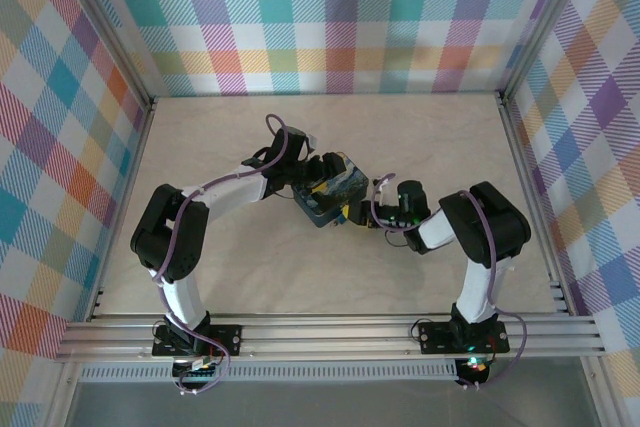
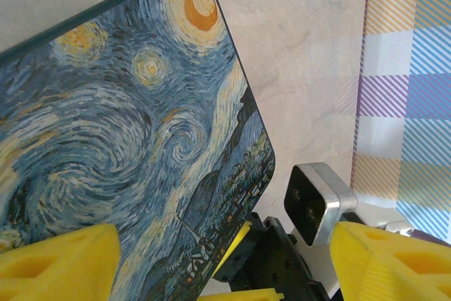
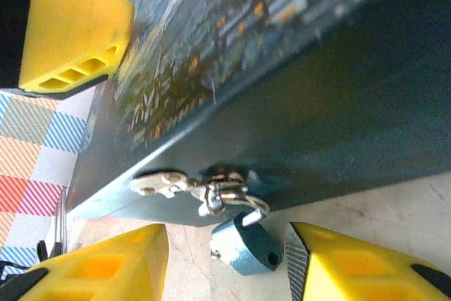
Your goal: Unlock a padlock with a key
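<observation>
The blue padlock hangs at a tilt, its shackle hooked through the hasp, so the robot's right gripper will take hold of the padlock's body (image 3: 246, 247) and work the shackle out.
The tiny blue padlock (image 3: 248, 246) hangs by its thin silvery shackle from a metal hasp (image 3: 194, 187) on the side of the dark-blue starry-night tin (image 3: 296, 82). Its keyhole end faces the camera. My right gripper (image 3: 229, 253) is open, with one yellow finger on each side of the padlock and not touching it. My left gripper (image 2: 225, 248) is open over the tin's painted lid (image 2: 127, 125); its left finger (image 2: 60, 262) is by the lid and its right finger (image 2: 391, 262) stands clear of the tin's edge. In the top view both grippers (image 1: 318, 175) (image 1: 358, 215) meet at the tin (image 1: 335, 197).
The tin sits mid-table on a pale marbled surface (image 1: 430, 137). Checked walls (image 1: 330, 17) close in the back and both sides. The right arm's wrist camera (image 2: 320, 202) is close to my left gripper's right finger. A left finger (image 3: 70, 33) sits above the lid in the right wrist view.
</observation>
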